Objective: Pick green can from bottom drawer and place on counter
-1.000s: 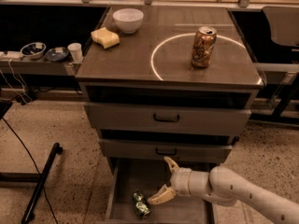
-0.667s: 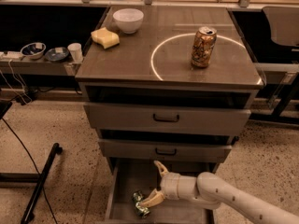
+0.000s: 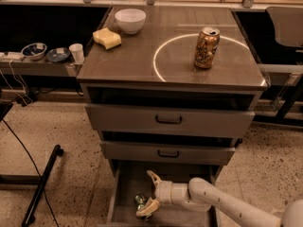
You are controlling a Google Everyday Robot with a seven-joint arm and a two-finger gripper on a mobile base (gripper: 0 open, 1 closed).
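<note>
The gripper I have will close on the green can's end [image 3: 146,213] nearest the front of the open bottom drawer.
The green can [image 3: 139,201] lies on the floor of the open bottom drawer [image 3: 124,181], near its left side. My gripper [image 3: 146,194] reaches into the drawer from the right on a white arm. It is open, with one finger beyond the can and one in front of it, so the can sits at the mouth of the gap. I cannot tell whether the fingers touch it. The counter [image 3: 128,60] is the cabinet's top, marked with a thin white circle.
A taller orange-brown can [image 3: 207,47] stands inside the circle. A white bowl [image 3: 130,20] and a yellow sponge [image 3: 107,37] sit at the counter's back left. A lower side shelf [image 3: 28,66] holds bowls and a cup. A black stand leg [image 3: 42,183] lies on the floor to the left.
My gripper has moved left across the drawer to the green can, and its open fingers now straddle the can. The can has stayed in place.
</note>
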